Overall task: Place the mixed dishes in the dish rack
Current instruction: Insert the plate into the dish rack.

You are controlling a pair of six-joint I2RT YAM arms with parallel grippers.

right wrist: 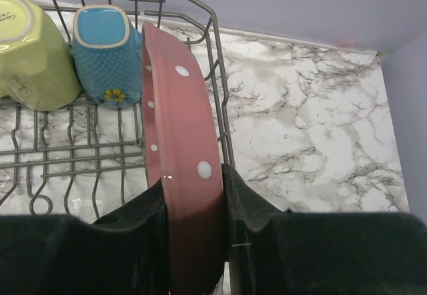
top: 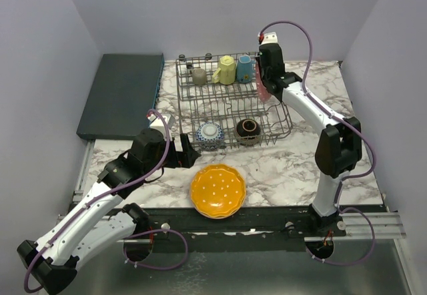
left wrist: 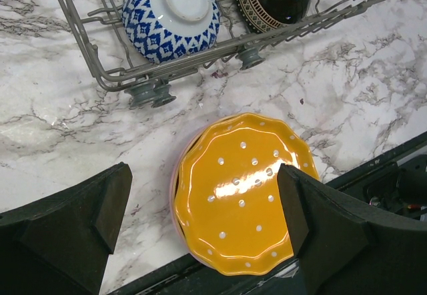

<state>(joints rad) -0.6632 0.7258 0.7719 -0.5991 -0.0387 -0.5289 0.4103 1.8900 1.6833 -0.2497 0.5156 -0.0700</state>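
Observation:
I should use my right gripper to release the pink dotted plate on edge inside the rack's side rail [top: 261, 96] [right wrist: 175, 191], next to the blue mug.
The grey wire dish rack [top: 230, 105] holds an olive-grey mug [top: 198, 76], a yellow mug [top: 227, 70] and a blue mug [top: 245, 69] at the back. At its front lie a blue patterned bowl [top: 210, 135] and a dark brown bowl [top: 248, 131]. My right gripper [top: 262, 81] is shut on a pink dotted plate [right wrist: 180, 141], held on edge over the rack's back right corner beside the blue mug [right wrist: 103, 55]. An orange dotted plate [left wrist: 240, 191] lies near the table's front edge on top of another plate's pink rim [left wrist: 175, 181]. My left gripper [left wrist: 203, 181] hangs open above it.
A flat dark teal slab [top: 123, 95] lies at the back left. The rack's round feet [left wrist: 153, 95] stand just beyond the orange plate. A black rail [top: 267, 218] runs along the table's near edge, and walls close in on both sides.

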